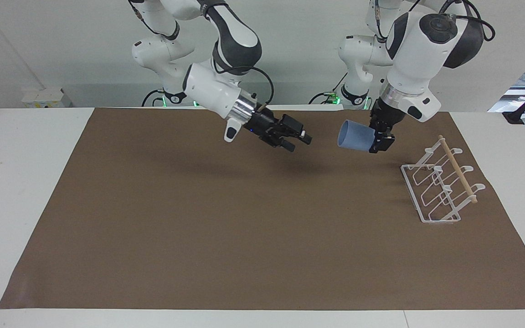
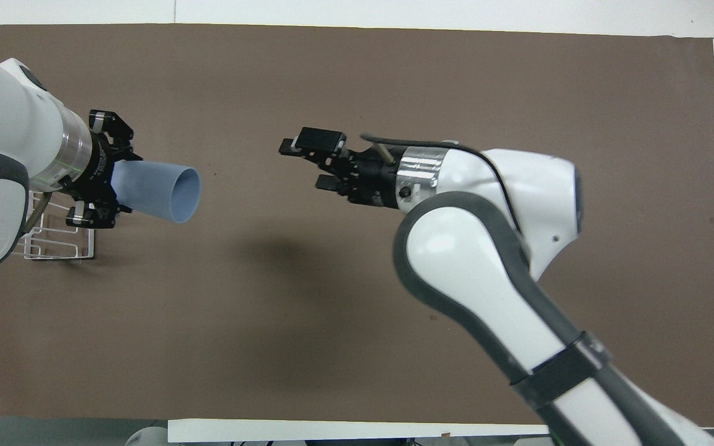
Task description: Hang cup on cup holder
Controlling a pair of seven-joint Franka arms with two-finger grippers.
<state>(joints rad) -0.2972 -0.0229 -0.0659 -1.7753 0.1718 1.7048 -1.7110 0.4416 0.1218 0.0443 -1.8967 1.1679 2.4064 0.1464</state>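
Observation:
My left gripper is going to the white wire cup holder's end hidden (image 2: 51,155) under the arm. It will let go of the light-blue cup there.
The light-blue cup (image 1: 352,135) is held in the air on its side, mouth toward the right arm's end of the table. My left gripper (image 1: 378,139) is shut on the cup's narrow base, over the mat beside the cup holder. In the overhead view the cup (image 2: 158,189) sticks out of the left gripper (image 2: 123,179). The white wire cup holder (image 1: 440,184) with its wooden dowel stands on the mat at the left arm's end; in the overhead view the cup holder (image 2: 59,244) is partly hidden under the left arm. My right gripper (image 1: 300,141) is open and empty over the mat's middle, apart from the cup; it also shows in the overhead view (image 2: 303,165).
A brown mat (image 1: 226,237) covers most of the white table (image 1: 25,182). Nothing else lies on the mat.

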